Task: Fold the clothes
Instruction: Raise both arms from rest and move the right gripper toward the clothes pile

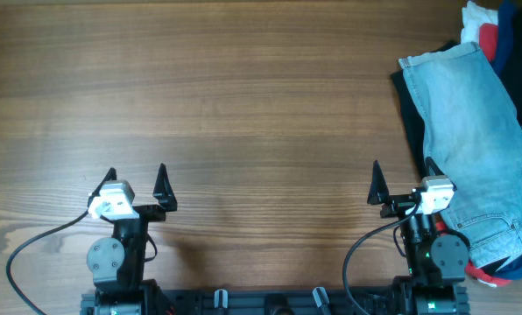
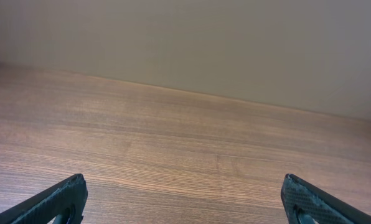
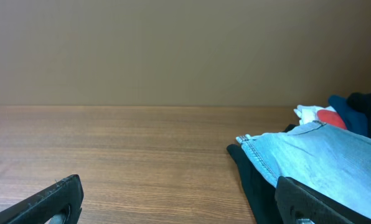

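Observation:
Next, my right gripper moves next to the middle of the jeans' long edge (image 1: pixel 426 155) by the black garment and closes there.
The light blue denim jeans (image 1: pixel 471 140) lie on top of a clothes pile at the right edge of the table, one cuffed leg end toward the far side. They also show in the right wrist view (image 3: pixel 322 162). My right gripper (image 1: pixel 403 181) is open and empty at the near right, its right finger just beside the jeans' left edge. In the right wrist view, the right gripper (image 3: pixel 179 196) shows bare table between its fingers. My left gripper (image 1: pixel 137 182) is open and empty at the near left, far from the jeans; its wrist view shows the left gripper (image 2: pixel 184 198) over bare wood.
A black garment (image 1: pixel 408 114) lies under the jeans along their left side. Red, white and dark blue pieces (image 1: pixel 489 31) sit at the far right corner, and red and white pieces (image 1: pixel 484 273) peek out at the near right. The wooden table (image 1: pixel 243 105) stretches left.

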